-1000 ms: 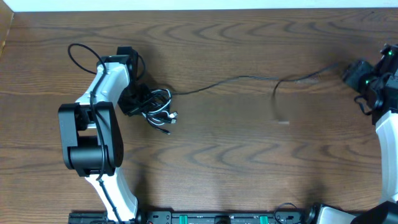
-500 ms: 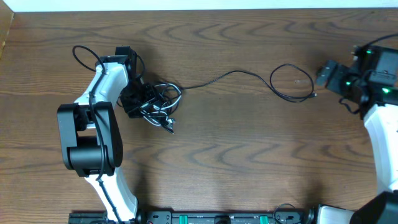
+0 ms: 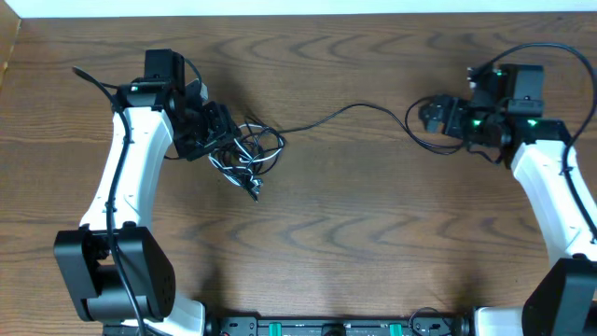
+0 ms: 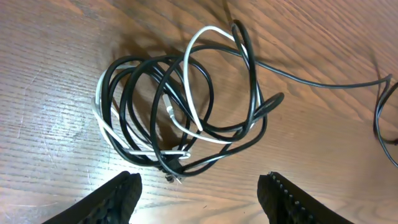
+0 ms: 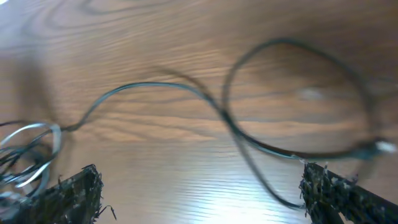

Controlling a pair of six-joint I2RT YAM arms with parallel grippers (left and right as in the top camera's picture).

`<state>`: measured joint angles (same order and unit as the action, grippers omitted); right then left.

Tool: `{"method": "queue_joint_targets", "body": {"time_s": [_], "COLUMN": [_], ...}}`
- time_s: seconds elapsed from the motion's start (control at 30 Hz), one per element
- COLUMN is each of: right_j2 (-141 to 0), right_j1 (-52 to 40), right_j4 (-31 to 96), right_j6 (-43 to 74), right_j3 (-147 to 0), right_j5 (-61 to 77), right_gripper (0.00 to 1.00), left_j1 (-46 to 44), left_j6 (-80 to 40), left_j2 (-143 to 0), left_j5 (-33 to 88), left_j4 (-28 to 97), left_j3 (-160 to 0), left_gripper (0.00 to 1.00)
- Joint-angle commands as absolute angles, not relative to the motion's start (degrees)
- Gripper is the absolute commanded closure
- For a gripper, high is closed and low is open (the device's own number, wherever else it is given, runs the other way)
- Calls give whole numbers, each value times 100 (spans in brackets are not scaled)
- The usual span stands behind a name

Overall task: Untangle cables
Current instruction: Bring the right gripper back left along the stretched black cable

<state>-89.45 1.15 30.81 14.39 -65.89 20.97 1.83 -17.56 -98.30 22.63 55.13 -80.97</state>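
Note:
The part of the black cable (image 3: 308,127) (image 5: 93,107) just outside the tangle is well away from the loose loop. My right gripper goes there next and closes on it.
The cables lie as one tangle (image 3: 246,154) on the wooden table, left of centre. In the left wrist view the black cable (image 4: 252,68) coils in several loops with the white cable (image 4: 188,62) woven through them. My left gripper (image 3: 217,131) (image 4: 199,199) stands open just beside the tangle, with bare table between its fingers. One black strand (image 3: 345,112) runs right and ends in a loose loop (image 3: 431,131) (image 5: 292,93). My right gripper (image 3: 431,114) (image 5: 199,196) hovers open over that loop, holding nothing. The strand passes close to its right finger (image 5: 336,193).
The table's far edge (image 3: 298,13) meets a white wall. The arm bases and a black rail (image 3: 326,327) line the near edge. Thicker black wires (image 3: 93,79) hang off the left arm.
The left gripper has opened and let go of the tangle, and its arm has swung round. The right gripper has opened wider and moved left; the strand's end now rests looped on the table.

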Motion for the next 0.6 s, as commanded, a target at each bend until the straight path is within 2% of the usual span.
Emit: {"method": "queue_joint_targets", "body": {"time_s": [0.0,0.2,0.37,0.57], "right_j2": [-9085,-9463,-9802,-10241], "right_j1": [-150,-596,-1022,-1645], "right_j4": [2985,2672,2246,1579], "right_j6": [1614,2449,2488,3037], "right_j3": [-6667,-6667,-6670,-6667], "right_j5": [2585,2589,2613,2486], "right_gripper": [9,38,42,40], "left_j1": [196,191,191,191], "left_j6": [-2082,-2668,-2672,-3061], "left_j2": [-9963,-10012,-10012,-10012], "left_j5": [2180,1485,1485,1205], "left_j4": [5548,5448,5308,4945], "left_j3": [-8001,-7607,-7323,-6901], "left_gripper": [36,42,46,48]}}
